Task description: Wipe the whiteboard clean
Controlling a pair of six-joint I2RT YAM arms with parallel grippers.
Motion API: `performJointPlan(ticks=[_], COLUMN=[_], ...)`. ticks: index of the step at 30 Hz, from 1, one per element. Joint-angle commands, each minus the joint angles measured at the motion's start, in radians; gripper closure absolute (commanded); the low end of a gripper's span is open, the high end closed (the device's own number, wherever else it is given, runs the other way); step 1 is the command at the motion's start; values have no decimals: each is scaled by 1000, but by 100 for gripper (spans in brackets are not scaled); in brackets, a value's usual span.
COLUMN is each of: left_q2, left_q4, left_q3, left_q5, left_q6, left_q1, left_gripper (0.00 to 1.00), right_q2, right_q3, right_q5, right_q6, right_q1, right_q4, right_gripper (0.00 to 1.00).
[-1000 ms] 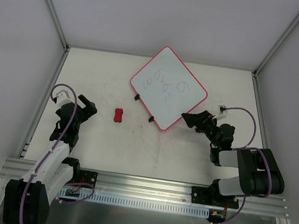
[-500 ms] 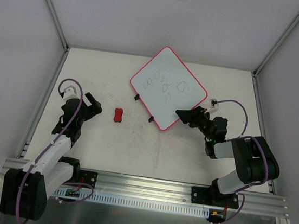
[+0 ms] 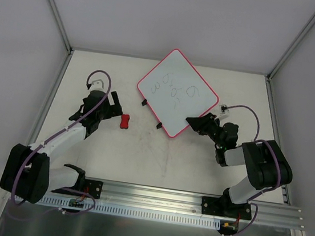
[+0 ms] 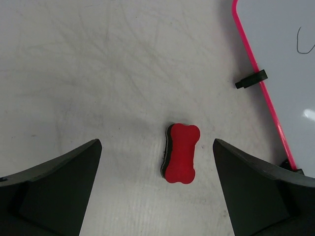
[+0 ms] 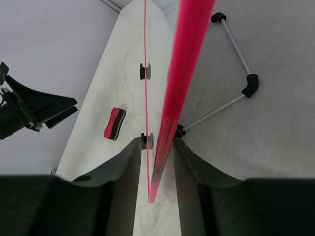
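Note:
The robot's left gripper should next close on the narrow middle (image 3: 125,121) (image 4: 181,153) of the red eraser, between the eraser's two wider ends.
The whiteboard (image 3: 172,91) lies turned like a diamond at the back middle of the table, with dark scribbles on it and a pink-red rim. My right gripper (image 3: 194,122) is at its lower right edge. In the right wrist view the rim (image 5: 182,73) runs between the two fingers of the right gripper (image 5: 157,142), which have closed in on it. A red bow-shaped eraser (image 3: 125,121) lies on the table left of the board. My left gripper (image 3: 114,108) hangs open just left of it, the eraser (image 4: 181,153) lying ahead between the spread fingers, untouched.
Two black clips (image 3: 145,101) (image 3: 159,125) sit on the board's lower left edge. A grey wire stand (image 5: 236,98) shows beneath the board. White walls close in the table on three sides; an aluminium rail (image 3: 148,194) runs along the near edge.
My left arm has swung right and forward from the table's left side up to the eraser. The right gripper has moved onto the board's edge and its jaws have narrowed around the rim.

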Motion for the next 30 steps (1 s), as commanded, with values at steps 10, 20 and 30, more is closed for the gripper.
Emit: performJointPlan(ticks=[10,20,30], left_q2=[139,213,332], left_q4=[-117,-244,-312], left_q3=[128,217,292], left_q5=[137,114,89], left_q6=[165,199,245], left_q1=[-35,-136,-137], left_gripper=[1,1,2], right_q2=[8,13,16], right_q3=[22,21,19], right_q5=[-9,-11,-15], right_q6=[-36,-38,-47], right_q1=[5,3,2], right_q4=[249,247,247], right_gripper=[73,90,100])
